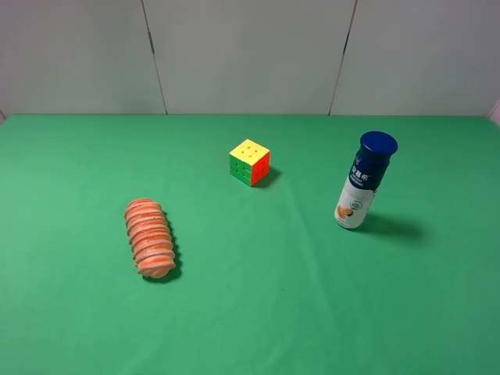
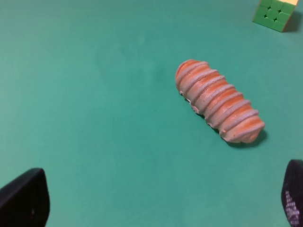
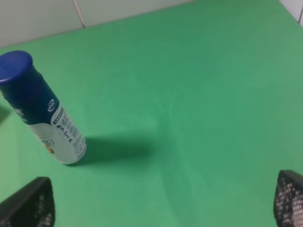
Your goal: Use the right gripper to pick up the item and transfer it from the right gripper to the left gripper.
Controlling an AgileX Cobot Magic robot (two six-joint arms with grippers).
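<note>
My right gripper is to close on the dark blue upper part (image 1: 372, 161) (image 3: 33, 94) of the bottle, just under its cap, and leave the white lower body free.
The item, a slim bottle (image 1: 363, 182) with a dark blue cap and white lower body, stands upright on the green table at the right. It also shows in the right wrist view (image 3: 42, 109). My right gripper (image 3: 159, 208) is open and empty; only its two black fingertips (image 3: 28, 205) show, spread wide, short of the bottle. My left gripper (image 2: 158, 208) is open and empty too, its fingertips (image 2: 23, 198) wide apart above bare cloth, apart from the orange roll. Neither gripper shows in the exterior high view.
An orange ribbed roll (image 1: 149, 237) lies at the left, also in the left wrist view (image 2: 218, 100). A multicoloured puzzle cube (image 1: 250, 162) sits at the middle back and shows in the left wrist view (image 2: 274, 13). A grey wall (image 1: 250, 55) stands behind the table.
</note>
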